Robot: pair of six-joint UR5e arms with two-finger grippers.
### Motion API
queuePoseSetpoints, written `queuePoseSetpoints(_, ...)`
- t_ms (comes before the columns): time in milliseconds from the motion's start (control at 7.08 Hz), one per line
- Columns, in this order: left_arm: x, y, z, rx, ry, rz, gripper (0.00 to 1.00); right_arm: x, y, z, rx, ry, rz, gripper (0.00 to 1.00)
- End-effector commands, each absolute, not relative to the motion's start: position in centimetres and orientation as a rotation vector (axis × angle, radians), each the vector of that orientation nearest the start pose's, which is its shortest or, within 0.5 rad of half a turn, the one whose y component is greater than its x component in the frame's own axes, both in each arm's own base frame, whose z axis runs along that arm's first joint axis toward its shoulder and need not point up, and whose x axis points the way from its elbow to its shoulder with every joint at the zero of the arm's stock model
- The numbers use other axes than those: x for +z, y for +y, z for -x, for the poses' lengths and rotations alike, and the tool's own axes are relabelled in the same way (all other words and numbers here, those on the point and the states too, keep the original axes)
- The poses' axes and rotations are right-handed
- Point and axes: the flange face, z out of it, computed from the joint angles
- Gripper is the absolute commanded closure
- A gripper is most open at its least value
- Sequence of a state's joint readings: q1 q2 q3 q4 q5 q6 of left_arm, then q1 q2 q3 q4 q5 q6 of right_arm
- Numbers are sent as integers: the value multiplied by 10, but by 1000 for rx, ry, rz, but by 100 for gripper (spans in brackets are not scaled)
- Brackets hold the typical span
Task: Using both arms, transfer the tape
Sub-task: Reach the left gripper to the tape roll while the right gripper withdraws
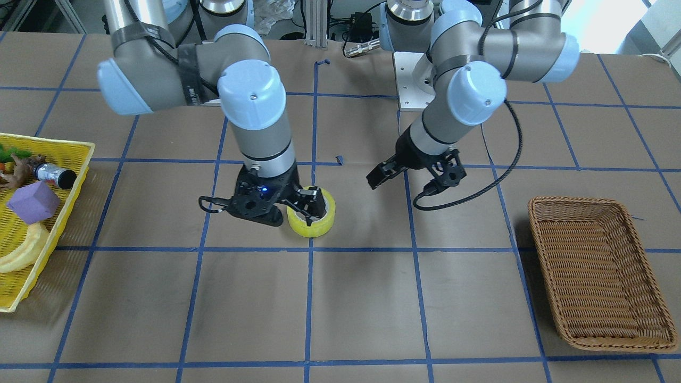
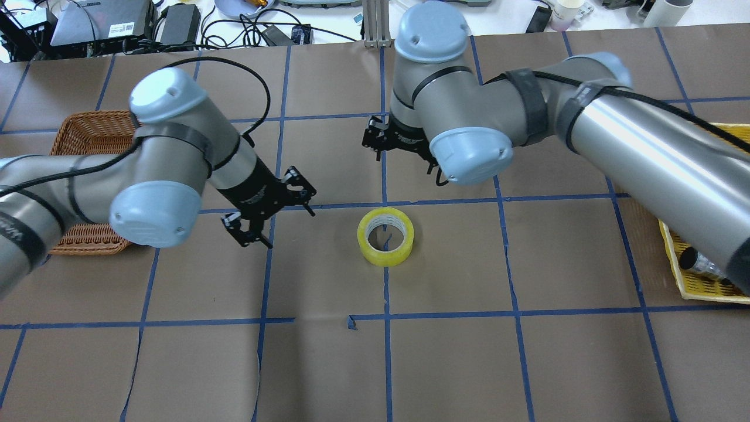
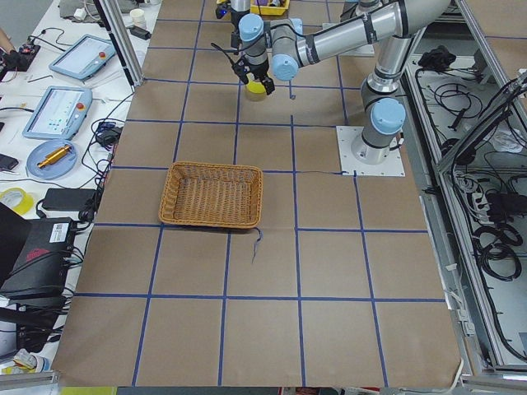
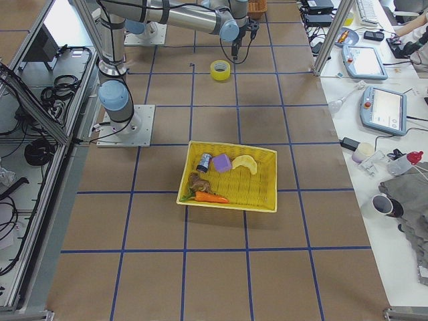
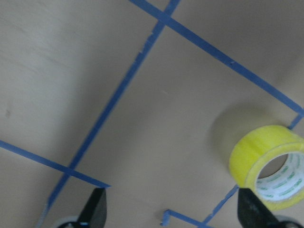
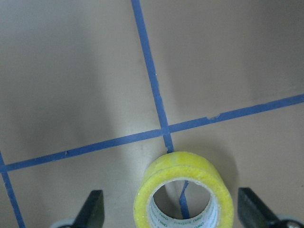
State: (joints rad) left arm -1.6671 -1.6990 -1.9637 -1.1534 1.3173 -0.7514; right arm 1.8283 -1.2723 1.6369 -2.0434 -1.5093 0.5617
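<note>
Next, I close my left gripper on the side of the yellow tape roll (image 1: 330, 206) (image 5: 249, 175) nearest to it, with one finger inside the white core.
The yellow tape roll (image 2: 385, 236) lies flat on the brown table near its middle, white core showing; it also shows in the front view (image 1: 319, 221). My right gripper (image 2: 384, 140) hangs open above it and is not touching it. In the right wrist view the tape (image 6: 185, 183) sits between the spread fingertips (image 6: 92, 211). My left gripper (image 2: 281, 220) is open and empty, a short way to the tape's side. In the left wrist view the tape (image 5: 266, 159) lies off to the right of the open fingers (image 5: 95, 209).
A brown wicker basket (image 1: 601, 276) stands on my left side of the table. A yellow basket (image 1: 64, 154) on my right side holds a purple cube (image 1: 32, 202), a banana (image 1: 21, 252) and other items. Blue tape lines grid the table.
</note>
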Motion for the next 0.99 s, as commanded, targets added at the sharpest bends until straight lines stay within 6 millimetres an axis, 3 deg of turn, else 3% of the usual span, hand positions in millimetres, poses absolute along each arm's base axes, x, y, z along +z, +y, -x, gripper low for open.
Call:
queuePoseSetpoints(0, 219, -471, 288, 261, 3086, 1321, 3, 389, -557, -171, -89, 3038, -424, 0)
queuePoseSetpoints(141, 193, -468, 304, 278, 3084, 1280, 3, 406, -551, -129, -50, 3054, -378, 0)
queuePoseSetpoints(283, 177, -467, 312, 293, 3075, 1268, 3, 425, -535, -118, -29, 3079, -308, 0)
queuePoseSetpoints(424, 169, -466, 315, 331, 3048, 1307, 12, 433, -523, -119, -5, 3104, -313, 0)
queuePoseSetpoints(565, 172, -464, 318, 383, 3068, 1316, 99, 423, -523, -121, 53, 3093, -289, 0)
queuePoseSetpoints(707, 181, -471, 320, 353, 3099, 1295, 100, 427, -525, -125, 42, 3059, -272, 0)
queuePoseSetpoints(848, 203, -489, 318, 254, 3188, 1147, 100, 424, -523, -121, 68, 3083, -272, 0)
